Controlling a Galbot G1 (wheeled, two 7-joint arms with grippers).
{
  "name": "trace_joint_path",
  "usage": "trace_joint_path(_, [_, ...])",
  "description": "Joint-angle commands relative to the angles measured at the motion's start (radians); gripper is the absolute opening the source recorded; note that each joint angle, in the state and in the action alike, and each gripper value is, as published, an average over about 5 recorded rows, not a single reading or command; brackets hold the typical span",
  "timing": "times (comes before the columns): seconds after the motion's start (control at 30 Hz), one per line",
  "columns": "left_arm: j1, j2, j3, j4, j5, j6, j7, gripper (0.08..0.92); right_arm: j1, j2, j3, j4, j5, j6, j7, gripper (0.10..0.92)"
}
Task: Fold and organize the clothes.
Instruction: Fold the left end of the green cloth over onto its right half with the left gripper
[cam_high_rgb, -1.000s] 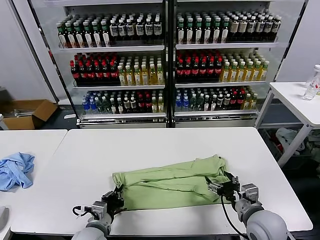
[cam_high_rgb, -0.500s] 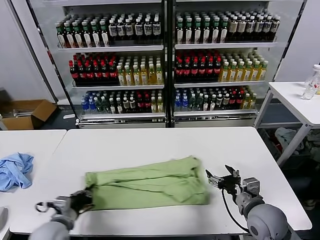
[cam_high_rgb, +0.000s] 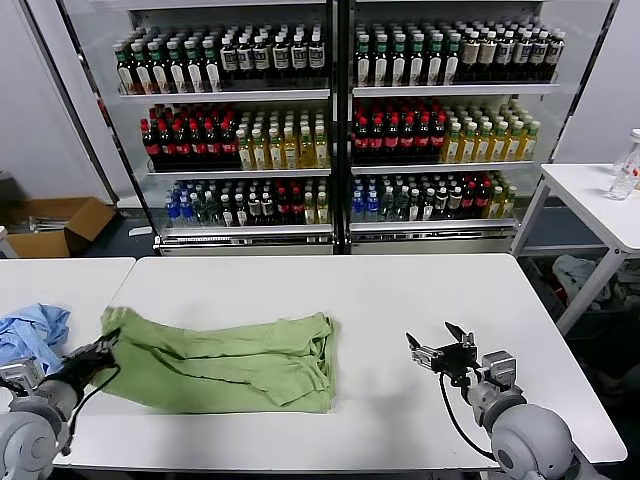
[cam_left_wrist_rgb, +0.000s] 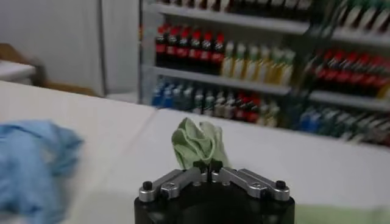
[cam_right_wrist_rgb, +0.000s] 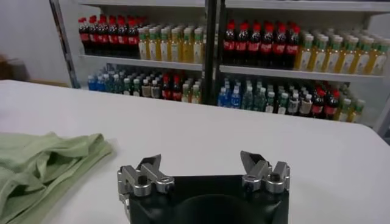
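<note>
Next, my left gripper releases the pinched end of the light green shirt on top of the shirt's opposite end (cam_high_rgb: 304, 352).
The light green shirt (cam_high_rgb: 225, 350) lies folded into a long band on the white table (cam_high_rgb: 400, 300), at its left side. My left gripper (cam_high_rgb: 100, 350) is shut on the shirt's left end, near the table's left edge; the pinched fold of the shirt (cam_left_wrist_rgb: 198, 141) bunches up between the jaws of the left gripper (cam_left_wrist_rgb: 207, 165) in the left wrist view. My right gripper (cam_high_rgb: 432, 348) is open and empty over bare table, well right of the shirt. In the right wrist view the right gripper (cam_right_wrist_rgb: 202, 163) is spread wide, with the shirt's end (cam_right_wrist_rgb: 42, 161) off to one side.
A light blue garment (cam_high_rgb: 28, 330) lies crumpled on the neighbouring table at the left, also in the left wrist view (cam_left_wrist_rgb: 30, 158). Drink shelves (cam_high_rgb: 330, 130) stand behind the table. Another white table (cam_high_rgb: 600, 200) stands at the right.
My left gripper has dragged the shirt to the left across the table, by about a third of its width. My right gripper still stands open.
</note>
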Motion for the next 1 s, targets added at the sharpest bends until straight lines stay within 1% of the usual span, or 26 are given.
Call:
trace_joint_path(0.03, [-0.050,-0.249,0.233,-0.228,-0.328,-0.005,-0.064,0.092,0.008,-0.002,-0.010,-0.006,-0.024,0.010,-0.007,0.823])
trace_joint_path(0.13, [-0.083,-0.294,0.306,-0.191,-0.308,-0.006,-0.065,0.092,0.015,0.000,-0.018,-0.009,-0.035,0.013,-0.013,0.823])
trace_joint_path(0.27, [-0.138,-0.336,0.369,-0.122,-0.266,-0.007,-0.067,0.092,0.032,0.000,-0.033,-0.021,-0.042,0.019,-0.018,0.823])
trace_joint_path(0.37, [-0.162,-0.345,0.430,-0.069,-0.207,-0.008,-0.067,0.092,0.040,-0.001,-0.041,-0.025,-0.044,0.022,-0.019,0.823])
trace_joint_path(0.53, [-0.195,-0.340,0.533,-0.003,-0.092,-0.013,-0.068,0.092,0.046,0.003,-0.049,-0.026,-0.044,0.022,-0.020,0.823])
trace_joint_path(0.67, [-0.229,-0.344,0.574,0.040,0.004,-0.006,-0.044,0.092,0.063,0.006,-0.061,-0.037,-0.043,0.022,-0.020,0.823])
trace_joint_path(0.77, [-0.231,-0.335,0.584,0.029,0.041,-0.005,-0.020,0.096,0.075,0.007,-0.068,-0.045,-0.042,0.022,-0.019,0.823])
trace_joint_path(0.83, [-0.218,-0.325,0.587,-0.008,0.046,-0.005,-0.001,0.121,0.081,0.007,-0.072,-0.049,-0.042,0.022,-0.020,0.823])
trace_joint_path(1.0, [-0.155,-0.291,0.557,-0.121,0.049,-0.004,0.036,0.259,0.094,0.004,-0.078,-0.066,-0.039,0.023,-0.020,0.823])
